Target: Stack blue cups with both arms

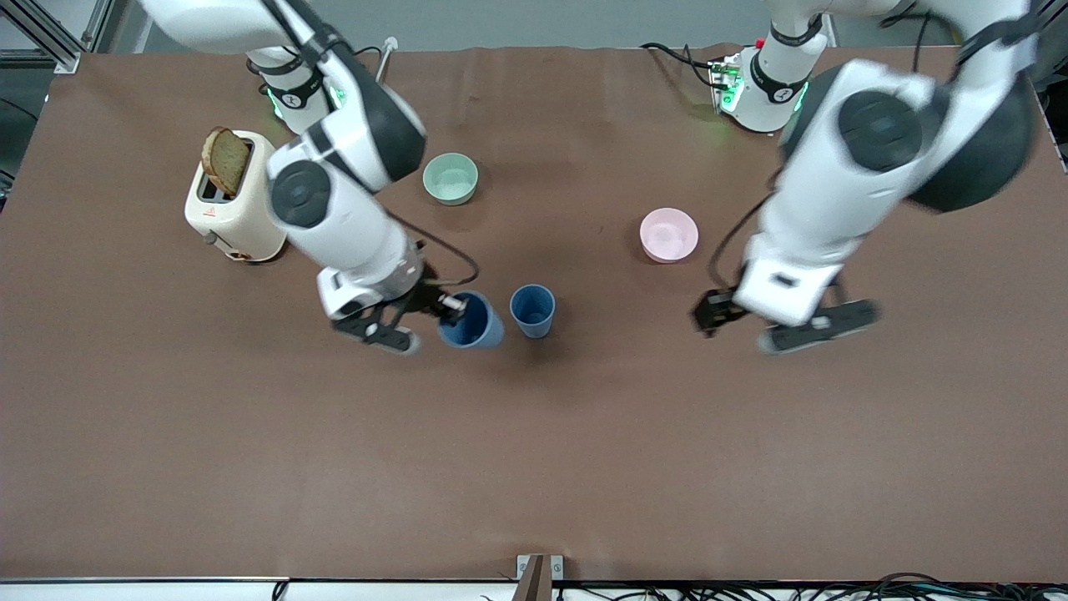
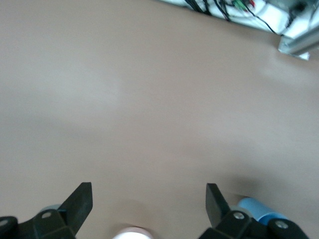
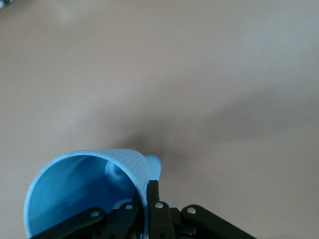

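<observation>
The blue cup in my right gripper will be let go inside the second blue cup [image 1: 533,310] [image 3: 153,167], the one that stands upright on the table.
My right gripper [image 1: 451,305] is shut on the rim of one blue cup [image 1: 472,322], one finger inside and one outside. In the right wrist view the gripper [image 3: 147,193] pinches that cup's wall [image 3: 75,189], and the cup looks tilted. The second blue cup [image 1: 532,310] stands upright on the table right beside the held one, toward the left arm's end. My left gripper [image 1: 714,314] is open and empty, over bare table a little nearer the front camera than the pink bowl [image 1: 668,234]. In the left wrist view its fingers [image 2: 79,203] stand wide apart above the table.
A pale green bowl [image 1: 450,178] sits farther from the front camera than the cups. A cream toaster [image 1: 234,199] with a slice of bread stands toward the right arm's end. The pink bowl's rim [image 2: 130,233] shows in the left wrist view.
</observation>
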### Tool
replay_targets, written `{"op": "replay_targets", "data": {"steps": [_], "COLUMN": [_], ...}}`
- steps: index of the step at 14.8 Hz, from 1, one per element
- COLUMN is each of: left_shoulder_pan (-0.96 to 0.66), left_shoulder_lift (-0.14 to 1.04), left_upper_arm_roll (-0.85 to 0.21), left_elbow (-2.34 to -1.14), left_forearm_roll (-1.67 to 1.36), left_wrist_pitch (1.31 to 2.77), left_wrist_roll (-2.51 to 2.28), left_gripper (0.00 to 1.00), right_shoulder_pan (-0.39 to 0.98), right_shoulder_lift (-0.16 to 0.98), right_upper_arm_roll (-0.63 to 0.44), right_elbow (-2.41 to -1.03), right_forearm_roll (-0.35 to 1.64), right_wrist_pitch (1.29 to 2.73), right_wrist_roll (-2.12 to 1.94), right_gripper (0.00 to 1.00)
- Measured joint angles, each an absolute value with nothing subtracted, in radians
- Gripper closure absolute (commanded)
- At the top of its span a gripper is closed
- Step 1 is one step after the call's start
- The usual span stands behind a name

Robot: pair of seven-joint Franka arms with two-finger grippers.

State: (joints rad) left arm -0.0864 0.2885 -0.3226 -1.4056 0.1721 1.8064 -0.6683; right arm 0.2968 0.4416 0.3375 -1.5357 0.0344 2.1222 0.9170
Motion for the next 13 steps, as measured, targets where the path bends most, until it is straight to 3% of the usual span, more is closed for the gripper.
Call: {"op": "replay_targets", "data": {"steps": [5, 13], "left_shoulder_pan": [0.086, 0.252], "left_shoulder_lift": [0.163, 0.025], "left_upper_arm_roll": [-0.323, -0.314], "left_elbow": [-1.409, -1.412], "left_forearm_roll": [0.153, 0.046], "left_wrist_pitch": [1.679, 1.497], "left_wrist_roll": [-0.324, -0.057], "left_gripper": [0.0, 0.0], "right_shoulder_pan": [0.424, 0.432], "right_shoulder_lift": [0.468, 0.541], "right_upper_arm_roll": [0.338, 0.335], "right_elbow": [-1.553, -1.558], "right_forearm_roll": [-0.071, -0.126], "right_wrist_pitch": [2.122, 2.17], "right_wrist_roll": [1.054, 1.055], "right_gripper": [0.99, 0.99]}}
